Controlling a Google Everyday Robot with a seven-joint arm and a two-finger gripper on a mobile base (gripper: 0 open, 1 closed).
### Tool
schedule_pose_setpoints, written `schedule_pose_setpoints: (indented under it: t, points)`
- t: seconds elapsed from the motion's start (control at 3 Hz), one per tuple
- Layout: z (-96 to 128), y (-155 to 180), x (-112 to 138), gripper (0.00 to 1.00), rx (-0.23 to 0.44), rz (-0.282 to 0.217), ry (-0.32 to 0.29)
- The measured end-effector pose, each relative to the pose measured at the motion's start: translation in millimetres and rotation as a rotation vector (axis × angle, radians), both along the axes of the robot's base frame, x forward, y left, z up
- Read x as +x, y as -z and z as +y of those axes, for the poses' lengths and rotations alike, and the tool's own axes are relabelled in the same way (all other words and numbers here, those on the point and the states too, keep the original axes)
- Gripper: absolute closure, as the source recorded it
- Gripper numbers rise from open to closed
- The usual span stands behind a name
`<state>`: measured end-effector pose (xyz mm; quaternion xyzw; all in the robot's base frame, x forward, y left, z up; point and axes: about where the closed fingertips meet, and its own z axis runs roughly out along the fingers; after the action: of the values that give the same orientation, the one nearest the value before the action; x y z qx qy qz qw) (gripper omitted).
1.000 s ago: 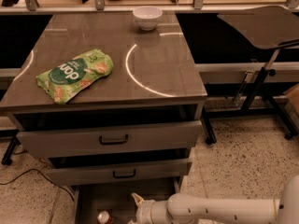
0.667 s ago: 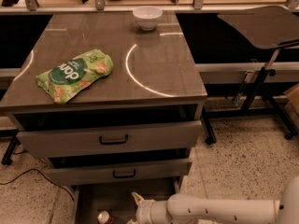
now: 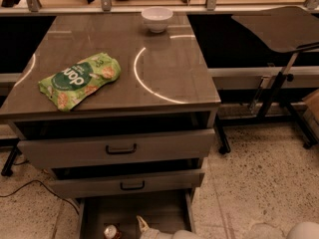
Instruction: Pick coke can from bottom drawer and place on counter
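Note:
Next, I close on the coke can's upper sides (image 3: 114, 236), just below its silver top, inside the open bottom drawer.
The coke can (image 3: 111, 231), red with a silver top, stands on the grey floor of the open bottom drawer (image 3: 149, 208), near its front left and partly cut off by the picture's lower edge. My gripper (image 3: 143, 226) reaches in from the lower right, low inside the drawer and just right of the can; only its pale tip and a bit of the arm show. The counter (image 3: 169, 68) is the glossy grey-brown cabinet top with white ring marks, above the drawers.
A green snack bag (image 3: 79, 78) lies on the counter's left and a white bowl (image 3: 157, 19) at its back edge. Two upper drawers with black handles (image 3: 120, 148) stand slightly open above the bottom one. A dark tilted panel on a stand (image 3: 279, 29) is at right.
My arm and gripper have sunk lower in the picture, deeper into the bottom drawer; much less of the arm shows. The can, bag and bowl have not moved.

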<state>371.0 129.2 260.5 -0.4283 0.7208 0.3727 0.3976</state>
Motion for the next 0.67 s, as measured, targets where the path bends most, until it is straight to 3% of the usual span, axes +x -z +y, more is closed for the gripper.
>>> schedule_pose_setpoints:
  t: [0.67]
  points:
    - [5,51,19,0.0,-0.076,-0.098,0.072]
